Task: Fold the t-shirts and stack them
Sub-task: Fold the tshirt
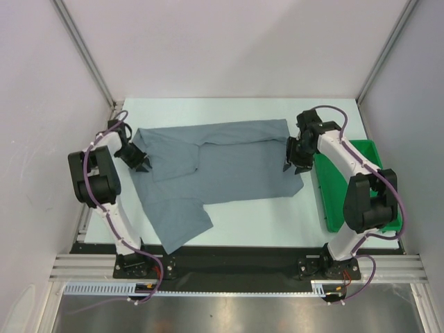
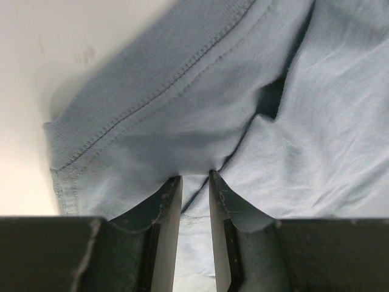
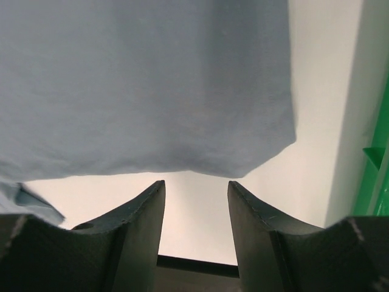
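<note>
The shirt's corner near the green tray is tucked under, so the robot's right gripper will pinch its slanted edge [image 3: 265, 162] and pull the cloth out before folding.
One slate blue-grey t-shirt [image 1: 222, 166] lies spread across the middle of the table, its top edge folded over and one part trailing toward the front left. My left gripper [image 1: 143, 163] stands at the shirt's left edge. In the left wrist view its jaws [image 2: 196, 176] are close together, with a bunched fold of the cloth [image 2: 182, 109] between them near a stitched hem. My right gripper [image 1: 297, 166] is at the shirt's right edge. In the right wrist view it [image 3: 196, 182] is open, only bare table between the fingers, and the shirt's edge [image 3: 146, 79] lies just past the fingertips.
A green plastic tray [image 1: 340, 208] stands at the right side of the table, close beside the right arm; its rim [image 3: 380, 176] shows in the right wrist view. White walls enclose the table at the back and both sides.
</note>
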